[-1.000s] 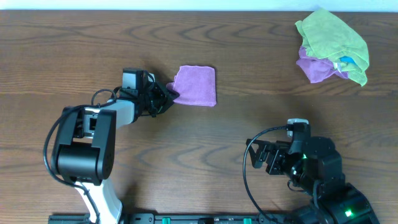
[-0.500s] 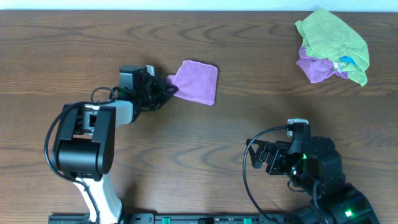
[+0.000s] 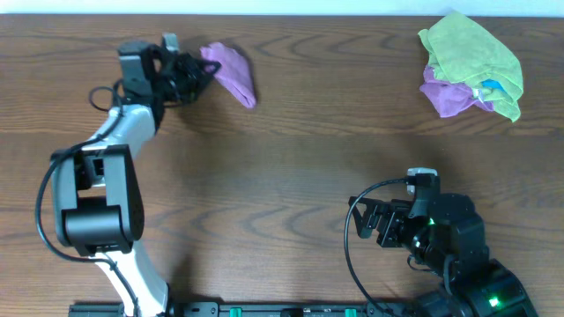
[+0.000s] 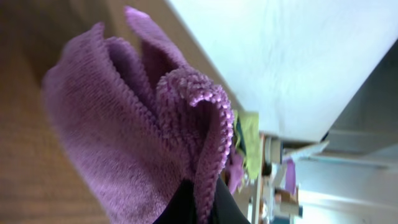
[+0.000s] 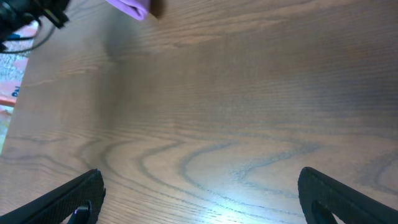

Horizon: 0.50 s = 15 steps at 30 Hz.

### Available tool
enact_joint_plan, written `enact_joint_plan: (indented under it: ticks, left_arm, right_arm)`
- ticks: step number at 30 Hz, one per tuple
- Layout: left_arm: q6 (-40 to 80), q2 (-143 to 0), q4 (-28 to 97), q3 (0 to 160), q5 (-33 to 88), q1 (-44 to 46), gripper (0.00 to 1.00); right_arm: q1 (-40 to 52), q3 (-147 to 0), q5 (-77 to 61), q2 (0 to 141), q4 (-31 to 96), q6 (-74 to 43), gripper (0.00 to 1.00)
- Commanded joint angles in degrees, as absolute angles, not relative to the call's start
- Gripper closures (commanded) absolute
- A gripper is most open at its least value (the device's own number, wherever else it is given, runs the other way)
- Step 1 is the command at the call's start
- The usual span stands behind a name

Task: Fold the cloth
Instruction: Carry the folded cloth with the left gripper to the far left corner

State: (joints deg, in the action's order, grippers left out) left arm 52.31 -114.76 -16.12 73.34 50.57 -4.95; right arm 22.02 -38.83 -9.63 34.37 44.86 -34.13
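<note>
My left gripper has the purple cloth near the table's far edge. It will let go of the cloth on the wood [image 3: 171, 54] farther left, toward the table's far left corner.
The purple cloth [image 3: 231, 70] hangs bunched and narrow near the table's far left edge. My left gripper [image 3: 201, 69] is shut on its left edge. In the left wrist view the cloth [image 4: 124, 124] fills the left half of the frame in loose folds, and a doubled hem is pinched at my left gripper [image 4: 200, 208] between the dark fingers. My right gripper [image 3: 370, 222] is raised at the near right, open, with only bare wood in view between its fingers [image 5: 62, 199]. A corner of the cloth [image 5: 130, 7] shows at the top of the right wrist view.
A lime-green cloth [image 3: 471, 53] lies heaped over another purple cloth with a white-blue tag [image 3: 449, 95] at the far right. The table's far edge [image 3: 282, 16] runs just behind the held cloth. The wooden tabletop [image 3: 291, 176] spans the middle.
My left gripper shut on the cloth's left edge and carried it up and to the far left. The cloth went from lying flat to hanging bunched. The right arm has not moved.
</note>
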Motion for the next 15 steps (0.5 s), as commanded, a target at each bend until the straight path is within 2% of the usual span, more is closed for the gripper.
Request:
enact_joint_plan:
  ticks: [1,9,15]
  left_arm:
    - [52.25,-114.45,-14.57,77.43,46.76,-6.83,0.94]
    - [50.98,-115.98,-12.08,81.38,38.28,-9.61,0.94]
    - [51.03,-122.13,-12.23,86.72,38.61,-10.07,0.94]
  right_arm:
    - [21.3,-38.61,-9.91,34.13,44.86,-34.92,0.01]
    - [21.3,-38.61,-9.91,34.13,44.86,-34.92,0.01]
    - [21.3,-38.61,-9.91,34.13,44.86,-34.92,0.01]
